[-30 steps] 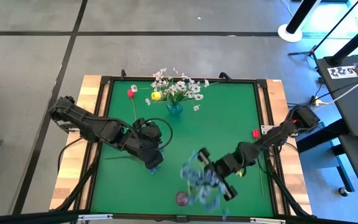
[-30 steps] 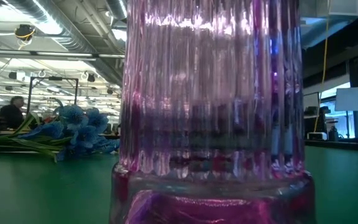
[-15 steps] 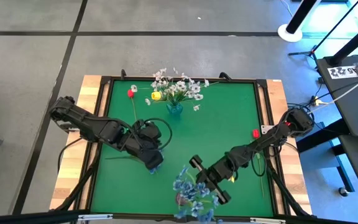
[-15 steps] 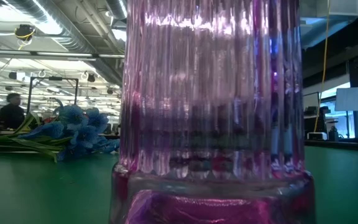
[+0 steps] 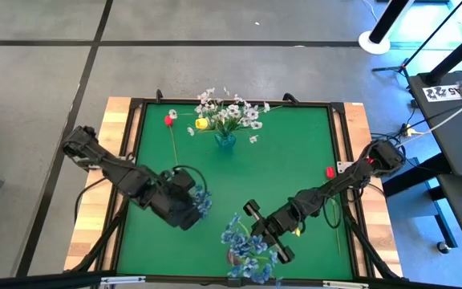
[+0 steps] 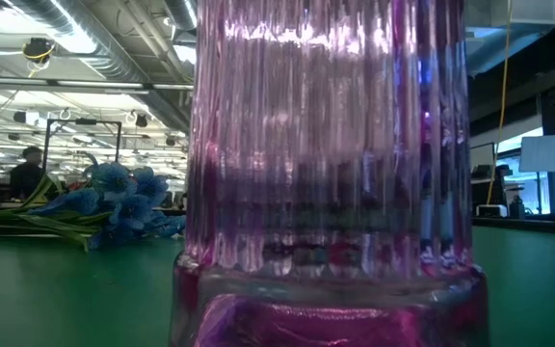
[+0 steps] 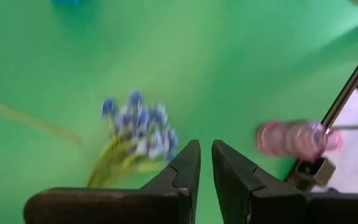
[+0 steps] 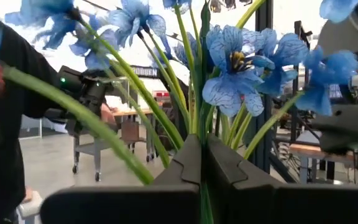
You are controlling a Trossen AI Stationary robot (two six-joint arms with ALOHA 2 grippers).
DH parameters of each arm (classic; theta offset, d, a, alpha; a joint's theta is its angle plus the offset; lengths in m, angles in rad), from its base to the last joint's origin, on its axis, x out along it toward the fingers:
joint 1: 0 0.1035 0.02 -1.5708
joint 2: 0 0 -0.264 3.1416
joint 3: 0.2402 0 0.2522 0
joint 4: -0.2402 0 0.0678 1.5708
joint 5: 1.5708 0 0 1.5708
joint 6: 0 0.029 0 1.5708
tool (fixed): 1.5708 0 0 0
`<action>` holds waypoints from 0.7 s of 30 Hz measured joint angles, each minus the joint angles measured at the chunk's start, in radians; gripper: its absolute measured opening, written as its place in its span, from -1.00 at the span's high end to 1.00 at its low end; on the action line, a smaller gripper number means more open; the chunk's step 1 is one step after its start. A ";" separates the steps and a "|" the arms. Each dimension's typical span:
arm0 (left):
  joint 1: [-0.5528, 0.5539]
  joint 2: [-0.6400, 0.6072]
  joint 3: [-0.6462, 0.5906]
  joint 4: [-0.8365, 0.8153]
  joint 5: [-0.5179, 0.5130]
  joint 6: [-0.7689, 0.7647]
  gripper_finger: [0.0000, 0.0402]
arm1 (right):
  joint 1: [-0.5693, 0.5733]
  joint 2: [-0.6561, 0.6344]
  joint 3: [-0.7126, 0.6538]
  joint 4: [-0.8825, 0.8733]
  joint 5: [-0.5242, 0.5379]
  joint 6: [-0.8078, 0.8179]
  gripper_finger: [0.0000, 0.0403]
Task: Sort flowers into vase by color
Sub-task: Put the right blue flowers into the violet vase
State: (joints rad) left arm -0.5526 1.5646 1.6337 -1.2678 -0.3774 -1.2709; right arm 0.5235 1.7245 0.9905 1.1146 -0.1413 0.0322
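I should let go of the blue flowers, now spread over that vase, with my right gripper in the pink ribbed glass vase [image 5: 231, 244] near the table's near edge.
My right gripper [image 5: 268, 241] is shut on a bunch of blue flowers [image 5: 247, 247] near the table's near edge. The blossoms spread over the pink ribbed glass vase [image 5: 233, 258], which fills the low view [image 6: 326, 173]. My left gripper [image 5: 186, 212] hovers left of that vase, its fingers [image 7: 188, 167] slightly open and holding nothing. A second blue cluster [image 5: 201, 198] lies on the green mat beside it, and shows in the left wrist view [image 7: 138, 124] and the low view [image 6: 114, 198]. White sprays [image 5: 231, 112] stand in a small blue vase [image 5: 225, 141] by the far edge. My right gripper pinches the green stems [image 8: 194, 127] of the blue bunch between its two fingers. It comes from the table's right side, slanting down. The blossoms fan out beyond the fingertips above the pink vase. Where the stems' lower ends are stays hidden.
A red bud [image 5: 168, 120] on a long stem and a yellow bud [image 5: 202, 124] lie near the blue vase. Another red bud [image 5: 329, 172] and a thin stem [image 5: 337, 225] lie by the right edge. The mat's middle [image 5: 279, 160] is bare. A raised frame rims the table.
My right gripper carried the blue bunch toward the table's left and near edge, until the blossoms stood over the pink vase, then held still. My left gripper drew back toward the left and tipped, so the blue cluster on the mat now shows beside it.
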 joint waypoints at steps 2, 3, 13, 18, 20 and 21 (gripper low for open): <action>-0.028 0.000 0.000 -0.034 0.032 -0.061 0.74 | 0.012 0.022 0.000 0.020 0.020 -0.003 0.98; -0.044 0.000 -0.004 -0.041 0.041 -0.090 0.70 | 0.019 0.033 0.000 0.029 0.036 -0.006 0.98; -0.172 0.000 -0.128 -0.060 0.060 -0.327 0.22 | 0.048 0.074 0.015 0.095 0.105 -0.020 0.97; -0.196 0.000 -0.183 -0.051 0.088 -0.378 0.13 | 0.055 0.075 0.092 0.059 0.098 -0.034 0.97; -0.201 0.000 -0.199 -0.042 0.089 -0.378 0.13 | 0.058 0.082 0.110 0.019 0.087 -0.035 0.97; -0.203 0.000 -0.204 -0.041 0.090 -0.377 0.14 | 0.060 0.082 0.112 0.001 0.086 -0.035 0.97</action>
State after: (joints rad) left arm -0.7558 1.5646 1.4293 -1.3091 -0.2876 -1.6482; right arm 0.5840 1.8070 1.1030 1.1155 -0.0551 -0.0026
